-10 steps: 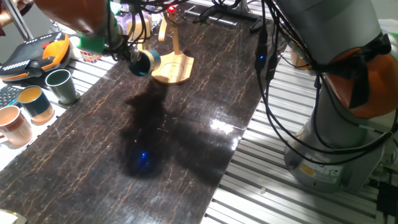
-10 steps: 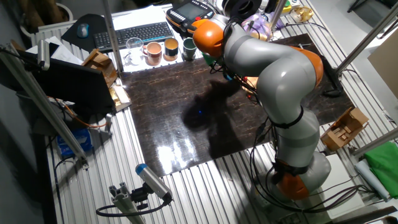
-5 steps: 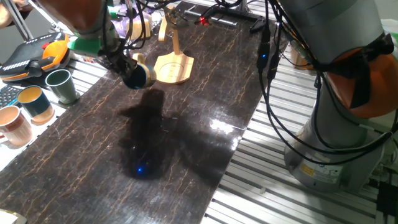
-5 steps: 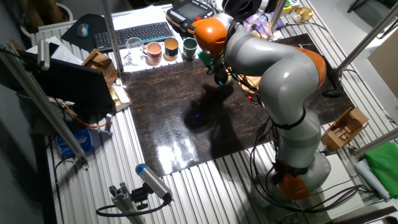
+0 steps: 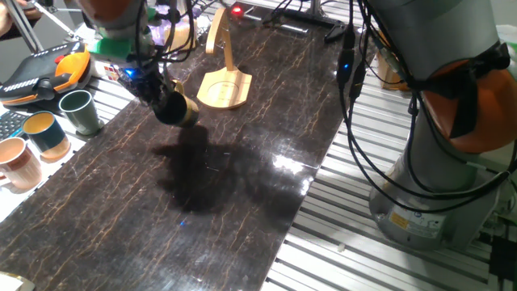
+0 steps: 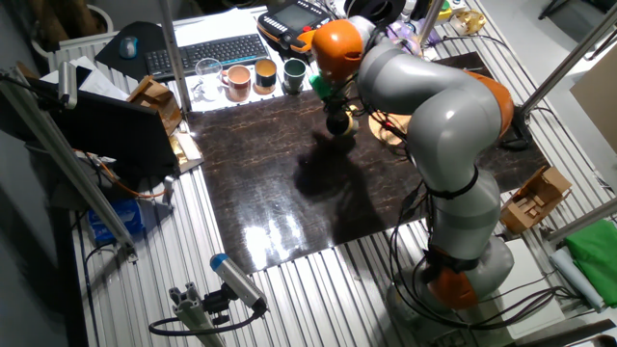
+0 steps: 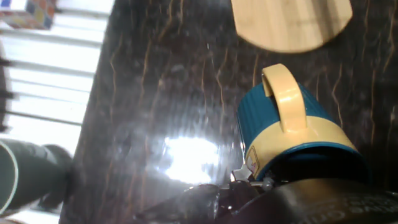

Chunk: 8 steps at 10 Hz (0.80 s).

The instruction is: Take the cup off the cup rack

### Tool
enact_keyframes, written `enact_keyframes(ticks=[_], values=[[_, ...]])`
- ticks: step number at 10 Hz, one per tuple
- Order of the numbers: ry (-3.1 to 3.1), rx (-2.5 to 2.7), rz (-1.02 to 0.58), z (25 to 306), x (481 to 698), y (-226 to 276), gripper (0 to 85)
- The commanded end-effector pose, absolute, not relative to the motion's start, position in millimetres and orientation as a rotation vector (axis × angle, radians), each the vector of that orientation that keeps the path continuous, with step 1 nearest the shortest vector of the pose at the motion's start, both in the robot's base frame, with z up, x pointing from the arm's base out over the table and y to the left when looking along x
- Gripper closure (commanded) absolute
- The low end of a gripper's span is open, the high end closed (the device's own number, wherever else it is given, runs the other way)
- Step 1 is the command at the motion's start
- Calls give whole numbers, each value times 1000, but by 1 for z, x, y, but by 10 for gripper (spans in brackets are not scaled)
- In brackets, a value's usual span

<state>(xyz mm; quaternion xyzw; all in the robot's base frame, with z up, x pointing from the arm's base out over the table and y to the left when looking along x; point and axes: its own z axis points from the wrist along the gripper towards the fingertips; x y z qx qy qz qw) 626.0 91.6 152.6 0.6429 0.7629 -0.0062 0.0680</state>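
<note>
Next, my gripper releases the cup on the dark table point(image 5: 178, 162) in front of the base of the cup rack. The cup now hangs above the table.
The cup point(image 5: 174, 108) is a dark teal-blue mug with a tan band and tan handle. It hangs above the dark table, left of and in front of the cup rack point(image 5: 224, 83), and is clear of the rack's post and pegs. My gripper point(image 5: 160, 95) is shut on the cup. In the hand view the cup point(image 7: 287, 127) is tilted with its handle up. My gripper point(image 7: 292, 177) holds its tan-banded end, and the rack's wooden base point(image 7: 291, 22) lies beyond it. In the other fixed view the cup point(image 6: 337, 122) hangs under my hand.
A dark green mug point(image 5: 78, 111), a teal mug with a tan inside point(image 5: 47, 133) and a pinkish mug point(image 5: 20, 162) stand along the table's left edge. An orange teach pendant point(image 5: 48, 69) lies behind them. The green mug's rim point(image 7: 9, 180) shows in the hand view.
My gripper has carried the cup away from the rack, to the left and toward the table's front, and a little lower. The rack has stayed in place.
</note>
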Motion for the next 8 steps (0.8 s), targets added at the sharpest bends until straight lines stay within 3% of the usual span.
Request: enact_keyframes(ticks=[1,8], values=[[2313,1958,15,149,625,94,840],[2406,2108,211,137,620,105,840]])
